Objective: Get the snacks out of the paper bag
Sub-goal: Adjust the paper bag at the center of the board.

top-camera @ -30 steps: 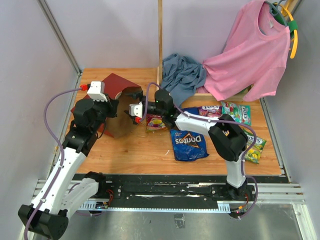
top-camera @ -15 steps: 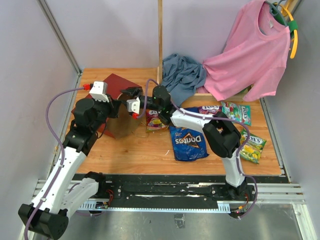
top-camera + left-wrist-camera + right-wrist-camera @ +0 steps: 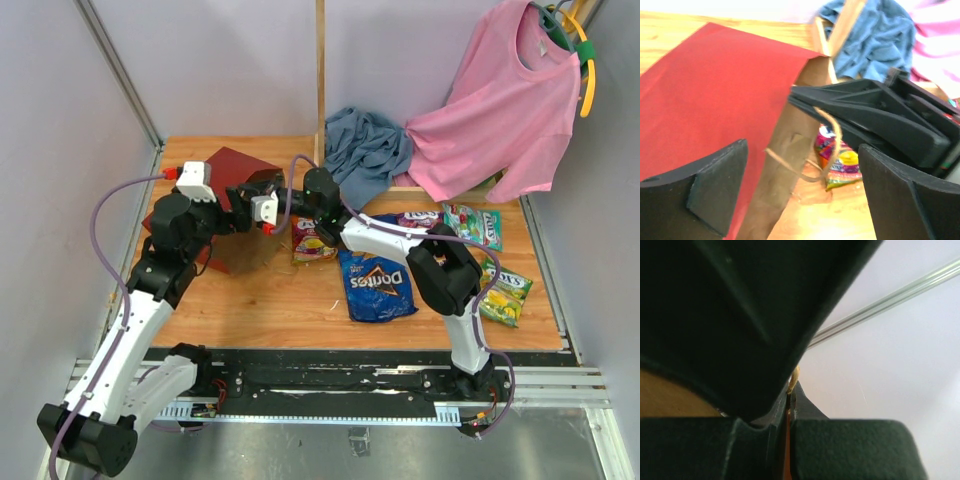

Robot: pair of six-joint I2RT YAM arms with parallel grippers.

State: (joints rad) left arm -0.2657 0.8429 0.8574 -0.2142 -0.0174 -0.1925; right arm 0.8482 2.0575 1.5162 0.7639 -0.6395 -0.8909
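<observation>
My left gripper needs to take hold of the near side edge [image 3: 217, 248] of the dark-red paper bag next, well back from the opening, where my right gripper holds it by the handle.
The dark-red paper bag [image 3: 232, 166] lies on its side at the table's back left, its brown mouth facing right. My right gripper [image 3: 252, 184] reaches left to that mouth and is shut on the bag's rim beside a cord handle [image 3: 827, 150]; a thin red-orange edge shows between its jaws [image 3: 791, 390]. My left gripper [image 3: 802, 165] is open just in front of the bag [image 3: 715, 95], touching nothing. Snacks lie outside: a blue Doritos bag [image 3: 377, 285], a colourful packet [image 3: 312, 243] by the mouth, purple [image 3: 420, 220], green [image 3: 472, 225] and yellow-green [image 3: 503, 297] packets. The bag's inside is hidden.
A blue cloth [image 3: 362, 150] is heaped at the back, and a pink shirt [image 3: 500, 105] hangs on the right. A wooden post [image 3: 320, 80] rises at the back centre. Grey walls close in the table on the left and right.
My right gripper moved left to the bag's mouth and shut on its rim. My left gripper, shut before, has opened and let go of the bag.
</observation>
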